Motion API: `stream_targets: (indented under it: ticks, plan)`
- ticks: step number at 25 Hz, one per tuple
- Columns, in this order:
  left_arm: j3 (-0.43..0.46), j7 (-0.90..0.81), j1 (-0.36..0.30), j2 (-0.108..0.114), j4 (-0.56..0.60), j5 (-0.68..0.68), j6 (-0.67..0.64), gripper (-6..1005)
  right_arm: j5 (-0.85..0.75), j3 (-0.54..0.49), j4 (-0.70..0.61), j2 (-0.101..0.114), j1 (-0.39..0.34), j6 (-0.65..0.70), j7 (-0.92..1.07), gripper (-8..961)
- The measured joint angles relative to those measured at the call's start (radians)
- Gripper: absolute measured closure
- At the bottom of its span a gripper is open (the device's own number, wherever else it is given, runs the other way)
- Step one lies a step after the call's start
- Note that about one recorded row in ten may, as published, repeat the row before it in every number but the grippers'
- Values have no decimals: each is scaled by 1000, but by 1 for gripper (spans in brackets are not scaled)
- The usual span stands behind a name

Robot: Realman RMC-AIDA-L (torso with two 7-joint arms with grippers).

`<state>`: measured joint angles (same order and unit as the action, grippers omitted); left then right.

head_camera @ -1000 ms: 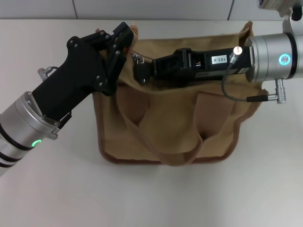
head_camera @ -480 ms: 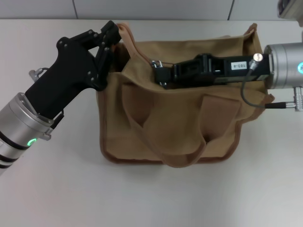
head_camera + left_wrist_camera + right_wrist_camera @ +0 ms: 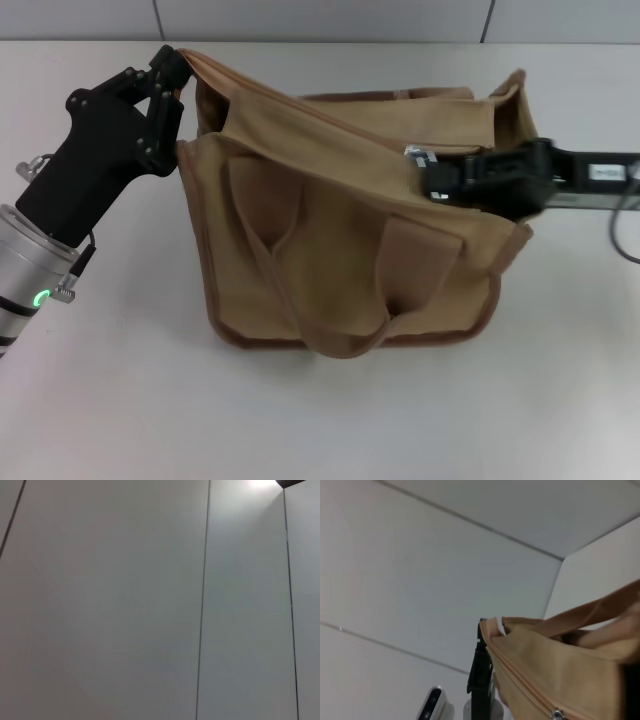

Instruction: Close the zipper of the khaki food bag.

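Note:
Once my right gripper lets go, the silver pull tab will rest at the zipper's end (image 3: 489, 164) opposite my left gripper.
The khaki tote bag (image 3: 340, 240) lies on the white table, stretched between my two grippers. My left gripper (image 3: 172, 72) is shut on the fabric at the bag's far left top corner and holds it up. My right gripper (image 3: 432, 172) reaches in from the right along the bag's top and is shut on the silver pull tab (image 3: 418, 154). The zipper (image 3: 320, 112) runs as a joined ridge from the left corner to the pull tab. The right wrist view shows the zipper line (image 3: 530, 692), a silver part (image 3: 555, 713) and the left gripper (image 3: 480, 680) at the bag's end.
The white table (image 3: 120, 400) surrounds the bag. A brown loop handle (image 3: 345, 345) hangs over the bag's near side. Grey wall panels (image 3: 320, 15) stand behind the table. The left wrist view shows only wall panels (image 3: 150, 605).
My right gripper has moved right along the bag's top with the pull tab. My left gripper has moved left with the bag's corner, pulling the top taut.

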<state>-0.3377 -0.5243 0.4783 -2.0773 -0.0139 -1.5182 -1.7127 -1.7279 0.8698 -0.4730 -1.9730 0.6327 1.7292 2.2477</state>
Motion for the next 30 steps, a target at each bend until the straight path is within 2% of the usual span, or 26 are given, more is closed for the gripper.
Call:
stream_targets:
  ticks: [4,9,13,18,22,24,30]
  plan:
    - [5,0,-1,0,0,0,6,962,-3,-47,-14,16,-71,32,-6,945]
    - [6,-1,2,-1,-7,0,14,961,-2,-71,-41,21,-135,57,-26,943]
    - [7,-1,6,-1,-11,0,21,960,-4,-138,-42,24,-164,101,-92,941]
    - [7,-2,10,-2,-13,-1,18,958,-2,-280,-43,40,-182,252,-183,939]
    - [-5,-5,26,1,-6,-11,1,957,0,-319,-43,42,-185,301,-248,937]
    - [-10,-24,38,4,9,-14,-30,957,0,-327,-41,40,-187,309,-303,858]
    - [24,-79,74,4,80,-4,-155,826,0,-322,-34,29,-176,309,-406,630]
